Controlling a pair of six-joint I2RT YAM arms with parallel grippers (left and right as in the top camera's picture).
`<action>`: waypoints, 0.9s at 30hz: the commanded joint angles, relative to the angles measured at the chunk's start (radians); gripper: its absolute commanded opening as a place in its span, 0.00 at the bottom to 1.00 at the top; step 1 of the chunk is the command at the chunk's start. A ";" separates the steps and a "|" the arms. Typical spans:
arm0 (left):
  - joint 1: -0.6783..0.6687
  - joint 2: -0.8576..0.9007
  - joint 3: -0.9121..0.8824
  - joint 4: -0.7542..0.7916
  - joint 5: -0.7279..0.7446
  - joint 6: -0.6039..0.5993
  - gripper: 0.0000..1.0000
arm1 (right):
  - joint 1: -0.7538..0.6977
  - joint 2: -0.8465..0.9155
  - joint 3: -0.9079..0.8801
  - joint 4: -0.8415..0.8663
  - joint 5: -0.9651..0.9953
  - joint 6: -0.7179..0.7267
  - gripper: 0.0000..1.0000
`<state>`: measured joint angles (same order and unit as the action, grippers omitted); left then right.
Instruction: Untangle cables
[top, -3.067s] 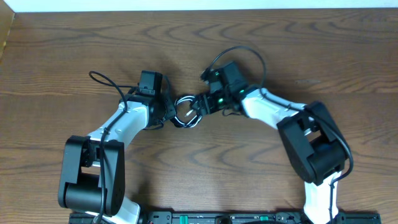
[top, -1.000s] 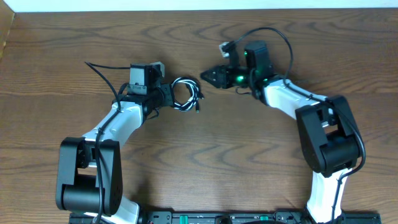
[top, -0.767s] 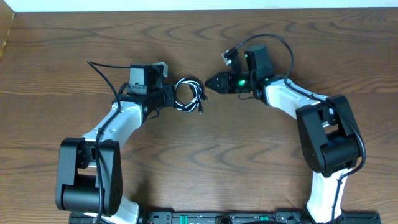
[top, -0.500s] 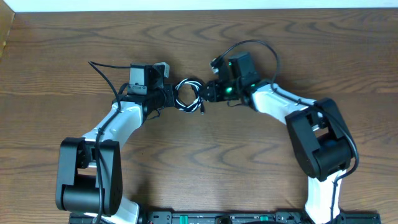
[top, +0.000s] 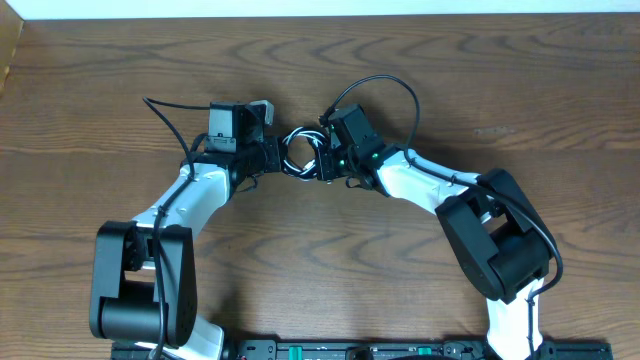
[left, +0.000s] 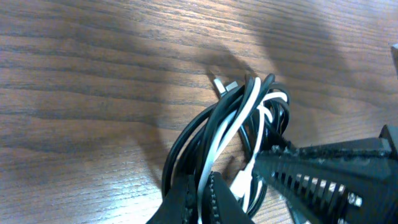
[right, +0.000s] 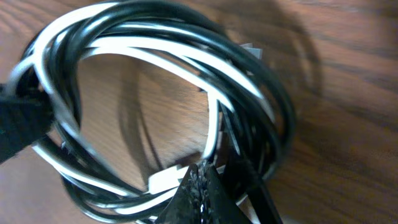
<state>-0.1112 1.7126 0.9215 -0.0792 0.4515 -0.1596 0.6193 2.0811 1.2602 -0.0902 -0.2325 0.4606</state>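
Next, my right gripper opens and grabs the white plug itself (right: 165, 180), since it now pinches the white cable beside the white plug, which lies crosswise inside the coil.
The cables (top: 300, 151), a thin black one and a thinner white one coiled together, hang between my two grippers over the wooden table. My left gripper (top: 272, 157) is shut on the coil's left side; in the left wrist view its jaws (left: 202, 196) pinch black and white strands of the cables (left: 242, 118). My right gripper (top: 320, 163) is at the coil's right side. In the right wrist view it (right: 200, 183) is shut, with a white strand of the cables (right: 186, 56) running down into its tips. A white plug (right: 165, 182) lies beside them.
The brown wooden table (top: 320, 260) extends on all sides, with a white strip along its far edge. The right arm's own thick black wire (top: 385, 84) arches above its wrist, and the left arm's wire (top: 165, 112) sticks out to the left.
My right gripper has come back a short way to the coil and closed on it. The left gripper has closed on the coil and risen a little.
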 joint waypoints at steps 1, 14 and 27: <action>0.005 -0.027 0.006 -0.002 0.012 0.007 0.07 | -0.015 -0.029 0.037 -0.055 0.102 -0.032 0.01; 0.005 -0.027 0.006 -0.002 0.012 0.005 0.07 | -0.014 -0.039 0.199 -0.270 0.115 -0.128 0.36; 0.005 -0.027 0.006 -0.002 0.012 0.005 0.08 | 0.048 -0.033 0.190 -0.254 0.253 -0.106 0.37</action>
<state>-0.1120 1.7126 0.9215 -0.0814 0.4656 -0.1596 0.6411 2.0762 1.4395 -0.3458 -0.0746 0.3569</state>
